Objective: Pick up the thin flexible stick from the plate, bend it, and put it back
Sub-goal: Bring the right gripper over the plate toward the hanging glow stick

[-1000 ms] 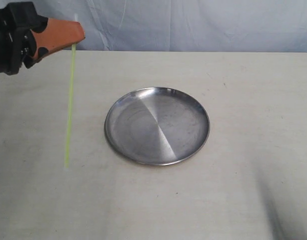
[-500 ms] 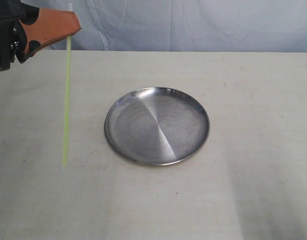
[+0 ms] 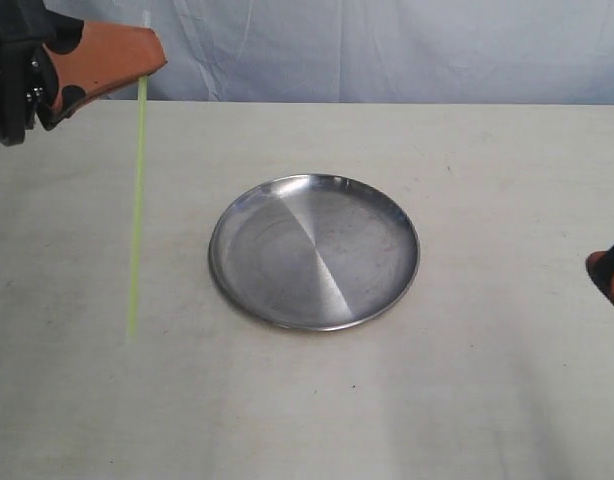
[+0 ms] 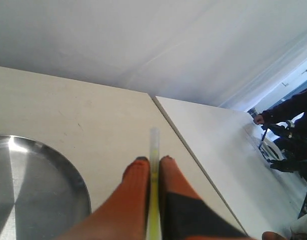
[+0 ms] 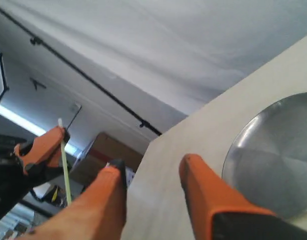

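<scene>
The robot's right gripper will next move to the thin flexible stick that hangs from the left gripper and close just above the stick's lower end (image 3: 133, 288).
My left gripper (image 3: 147, 62) hangs high at the table's far left, shut on the upper end of the thin flexible stick (image 3: 137, 210). The pale yellow-green stick hangs straight down from the orange fingers, well left of the plate. In the left wrist view the stick (image 4: 154, 150) runs between the two closed fingers of the left gripper (image 4: 154, 165). The shiny steel plate (image 3: 237, 215) sits empty mid-table; its rim also shows as the plate (image 4: 68, 172) and the plate (image 5: 233, 150). My right gripper (image 5: 153, 167) stands open, holding nothing; only a fingertip (image 3: 609, 270) shows at the exterior view's right edge.
The beige table (image 3: 467, 400) ends at a white cloth backdrop (image 3: 387, 50). In the left wrist view a table edge (image 4: 188, 150) runs past the gripper, and a person in dark clothes (image 4: 288, 125) stands beyond it.
The right gripper's orange tip has come into the exterior view at the right edge. The left gripper has risen slightly with the stick still hanging from it.
</scene>
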Robot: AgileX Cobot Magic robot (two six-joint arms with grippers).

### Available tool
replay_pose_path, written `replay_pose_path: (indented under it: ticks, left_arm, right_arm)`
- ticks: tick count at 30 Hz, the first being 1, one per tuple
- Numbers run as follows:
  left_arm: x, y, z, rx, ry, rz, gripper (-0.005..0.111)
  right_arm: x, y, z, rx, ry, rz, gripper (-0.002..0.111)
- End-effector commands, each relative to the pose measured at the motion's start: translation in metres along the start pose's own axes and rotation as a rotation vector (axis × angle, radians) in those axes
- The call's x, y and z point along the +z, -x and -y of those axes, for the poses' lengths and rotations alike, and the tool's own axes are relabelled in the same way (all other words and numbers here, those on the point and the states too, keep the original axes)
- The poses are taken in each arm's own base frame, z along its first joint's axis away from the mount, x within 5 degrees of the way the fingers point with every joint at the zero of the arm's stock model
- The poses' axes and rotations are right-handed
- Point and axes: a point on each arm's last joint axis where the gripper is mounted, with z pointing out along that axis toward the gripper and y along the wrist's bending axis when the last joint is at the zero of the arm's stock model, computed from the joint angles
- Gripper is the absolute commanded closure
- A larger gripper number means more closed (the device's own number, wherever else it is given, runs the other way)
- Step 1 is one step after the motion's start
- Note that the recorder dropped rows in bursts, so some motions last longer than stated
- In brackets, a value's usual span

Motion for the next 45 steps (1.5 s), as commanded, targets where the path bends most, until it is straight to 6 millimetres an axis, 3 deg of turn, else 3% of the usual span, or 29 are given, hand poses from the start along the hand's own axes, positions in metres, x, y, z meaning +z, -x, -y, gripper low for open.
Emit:
replay_pose_path:
  ticks: [1,7,13,17,22,34,45]
  left_arm:
    - [0.001,-0.002,0.003,-0.032,-0.051,-0.013,0.107]
    - [0.0,-0.004,0.011,0.021,-0.138,-0.022,0.107]
    - [0.0,-0.004,0.011,0.021,-0.138,-0.022,0.107]
    - [0.0,-0.004,0.011,0.021,-0.138,-0.022,0.107]
    - [0.0,-0.004,0.011,0.021,-0.138,-0.022,0.107]
    - [0.001,-0.002,0.009,0.036,-0.113,-0.006,0.107]
    - [0.001,-0.001,0.007,0.051,-0.092,0.004,0.107]
  right_arm:
    - [0.019,0.005,-0.013,-0.086,0.061,-0.152,0.069]
    - [0.052,0.012,-0.029,-0.113,0.253,-0.376,0.069]
    - [0.094,0.026,-0.033,-0.153,0.401,-0.508,0.068]
    - [0.121,0.025,-0.031,-0.211,0.46,-0.593,0.064]
    - [0.153,0.012,-0.032,-0.222,0.498,-0.698,0.038]
    - [0.213,-0.034,-0.062,-0.264,0.572,-0.838,0.039]
    - [0.238,-0.075,-0.073,-0.28,0.605,-0.938,0.039]
